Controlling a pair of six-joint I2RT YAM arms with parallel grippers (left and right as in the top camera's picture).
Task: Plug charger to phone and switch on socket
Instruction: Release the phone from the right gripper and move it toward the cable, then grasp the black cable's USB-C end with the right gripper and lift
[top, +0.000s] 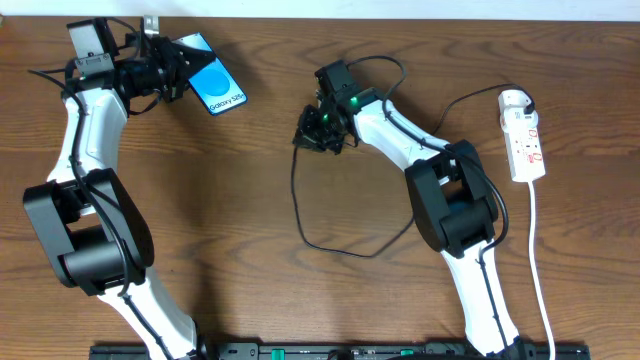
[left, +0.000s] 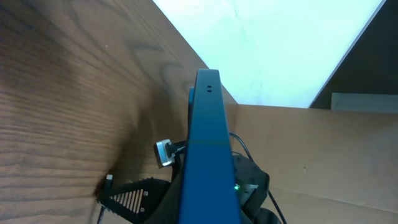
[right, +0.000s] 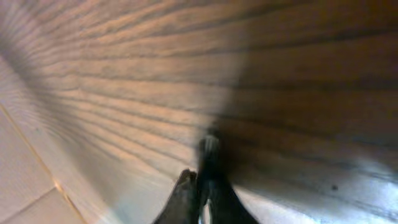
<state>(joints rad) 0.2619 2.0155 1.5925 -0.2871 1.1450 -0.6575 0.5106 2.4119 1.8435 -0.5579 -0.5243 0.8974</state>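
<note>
The robot's right gripper needs to put the charger's small black plug down on the bare wood just inside the cable's loop (top: 320, 167).
The phone (top: 213, 84), its blue screen reading "Galaxy S25+", is lifted at the back left with my left gripper (top: 180, 68) shut on it. In the left wrist view the phone (left: 208, 143) stands edge-on between the jaws. The charger (top: 300, 205), a thin black cable, loops across the table's middle. My right gripper (top: 320, 125) is shut on its plug end, to the right of the phone and apart from it. In the blurred right wrist view the gripper (right: 200, 179) pinches a dark plug (right: 211, 146). The silver plug tip (left: 163, 152) shows over bare table. The white socket (top: 524, 135) lies at the far right.
The socket's white cord (top: 535, 250) runs from it towards the table's front edge, right of the right arm. The cable's loop lies on the wooden table (top: 250, 200) between the two arms. A pale wall edge borders the table's back.
</note>
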